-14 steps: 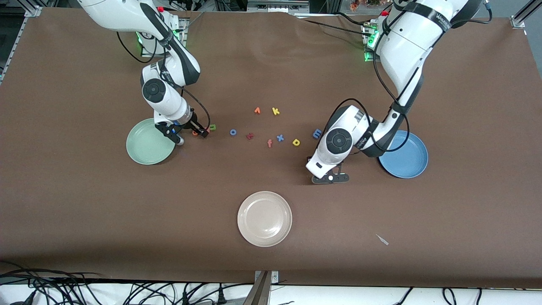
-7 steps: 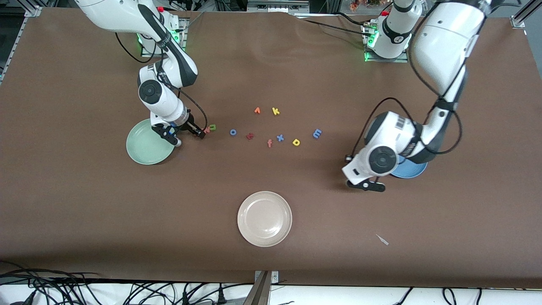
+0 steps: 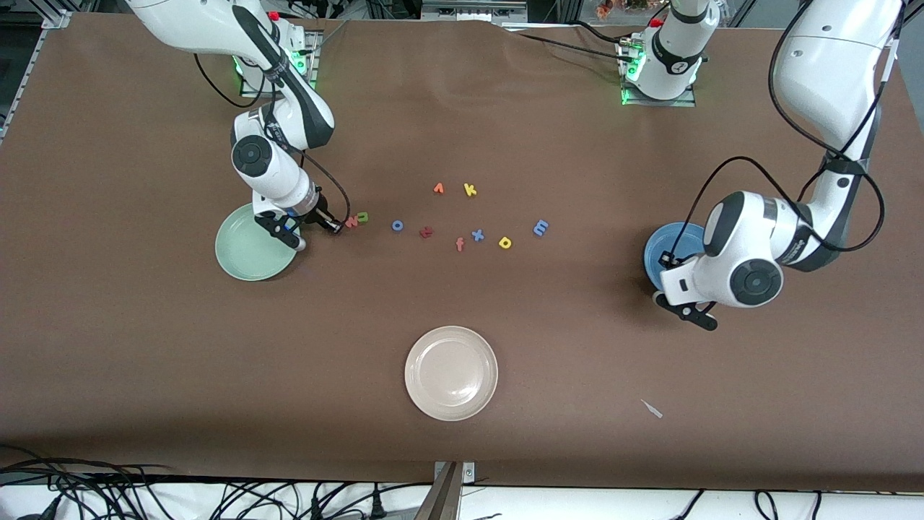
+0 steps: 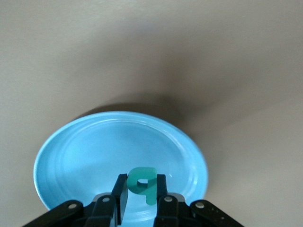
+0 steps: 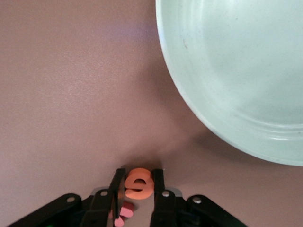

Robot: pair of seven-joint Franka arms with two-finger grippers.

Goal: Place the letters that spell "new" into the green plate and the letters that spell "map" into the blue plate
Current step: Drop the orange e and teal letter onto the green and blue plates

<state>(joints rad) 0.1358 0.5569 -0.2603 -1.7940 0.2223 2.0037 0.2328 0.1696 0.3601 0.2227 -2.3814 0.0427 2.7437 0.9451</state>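
Note:
Next, my right gripper sets the orange "e" down just off the middle of the green plate point(image 3: 265, 251) point(image 5: 274, 4), on the side toward the cream-white plate.
My right gripper point(image 3: 333, 227) is shut on the orange "e" point(image 5: 138, 183), low over the table beside the green plate point(image 3: 249, 253). Right by it lie the pinkish "w" point(image 3: 351, 222) and the green "n" point(image 3: 363, 217). The "w" point(image 5: 124, 211) also shows under the right fingers, with the green plate point(image 5: 236, 71) close by. My left gripper point(image 3: 694, 314) is shut on the teal "a" point(image 4: 142, 182), above the blue plate point(image 4: 85, 146). The left arm partly covers that blue plate point(image 3: 663, 249). The blue "m" point(image 3: 541, 227) and yellow "p" point(image 3: 505, 243) lie mid-table.
Other letters lie mid-table: blue "o" point(image 3: 397, 225), dark red "t" point(image 3: 426, 232), salmon "f" point(image 3: 460, 244), blue "x" point(image 3: 477, 235), yellow "k" point(image 3: 470, 190) and an orange letter point(image 3: 438, 188). A cream-white plate point(image 3: 451, 373) sits nearer the camera. A small pale scrap point(image 3: 652, 409) lies near it.
The left arm has swung from mid-table out to the blue plate with the teal "a". The right gripper has closed on the orange "e" and shifted slightly toward the green plate.

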